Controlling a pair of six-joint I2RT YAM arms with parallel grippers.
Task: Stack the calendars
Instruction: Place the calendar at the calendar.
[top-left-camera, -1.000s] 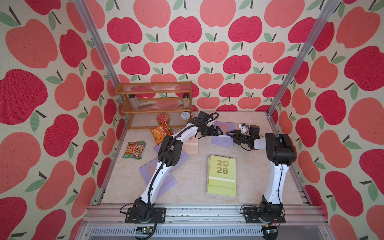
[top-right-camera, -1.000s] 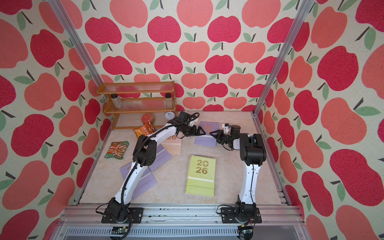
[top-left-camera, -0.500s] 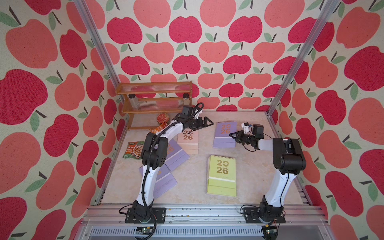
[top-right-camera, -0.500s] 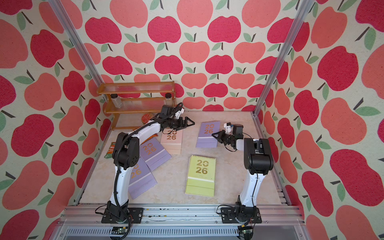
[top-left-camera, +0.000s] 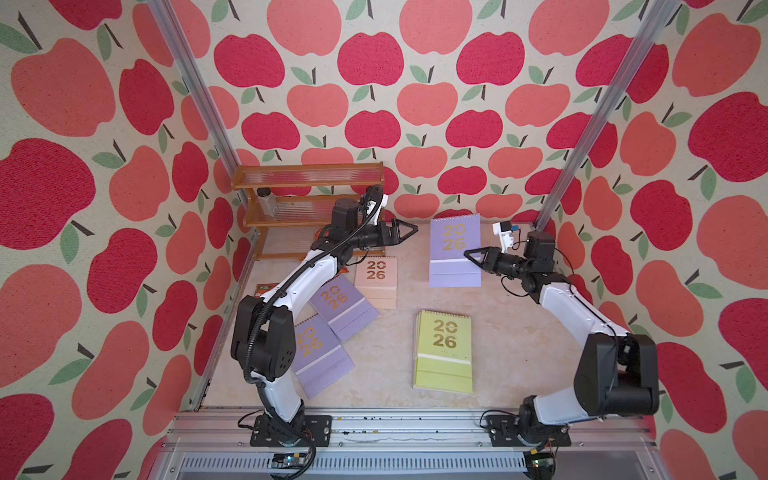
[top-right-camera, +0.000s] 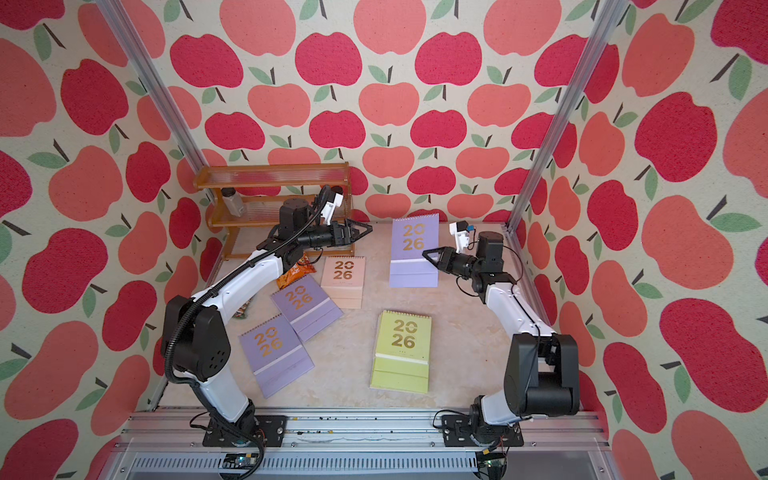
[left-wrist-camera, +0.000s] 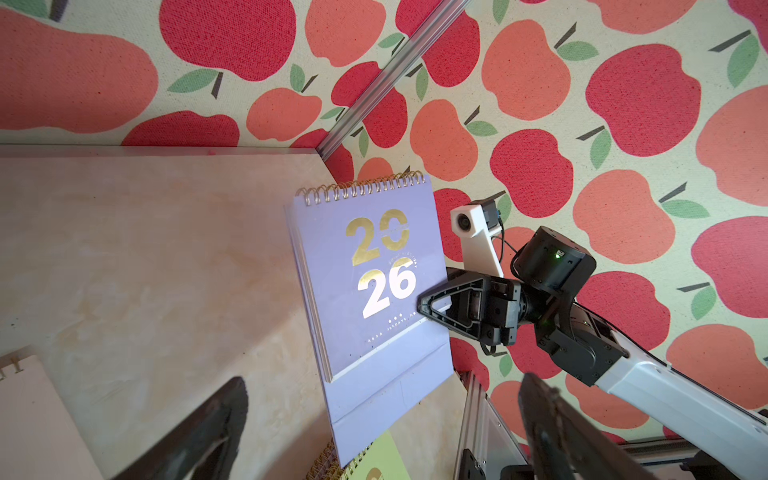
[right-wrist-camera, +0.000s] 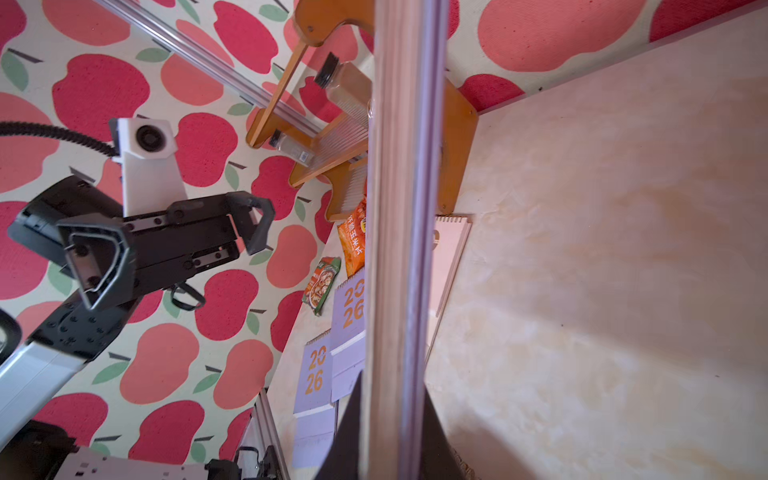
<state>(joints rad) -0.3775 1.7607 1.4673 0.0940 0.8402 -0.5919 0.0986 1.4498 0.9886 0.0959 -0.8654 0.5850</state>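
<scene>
The robot's right gripper holds the lilac calendar near the bottom of its cover, so next the left gripper takes the opposite edge (top-left-camera: 431, 249) while the right gripper takes hold again higher up before stacking.
A lilac calendar (top-left-camera: 455, 249) with gold "2026" hangs above the back right of the table. My right gripper (top-left-camera: 469, 254) is shut on its right edge. In the right wrist view the calendar (right-wrist-camera: 399, 208) shows edge-on between the fingers (right-wrist-camera: 353, 415). My left gripper (top-left-camera: 409, 232) is open and holds nothing, left of that calendar by the shelf. On the table lie a pale pink calendar (top-left-camera: 376, 280), two lilac calendars (top-left-camera: 343, 305) (top-left-camera: 320, 357) and a yellow-green calendar stack (top-left-camera: 444, 349).
A wooden shelf (top-left-camera: 307, 199) with a bottle (top-left-camera: 268, 201) stands at the back left. Snack packets (top-right-camera: 295, 274) lie under the left arm. Aluminium posts (top-left-camera: 582, 137) rise at the back corners. A metal rail (top-left-camera: 395, 428) runs along the front.
My left arm has swung back to the left, away from the lilac calendar. My right gripper has shut on that calendar and raised it off the table.
</scene>
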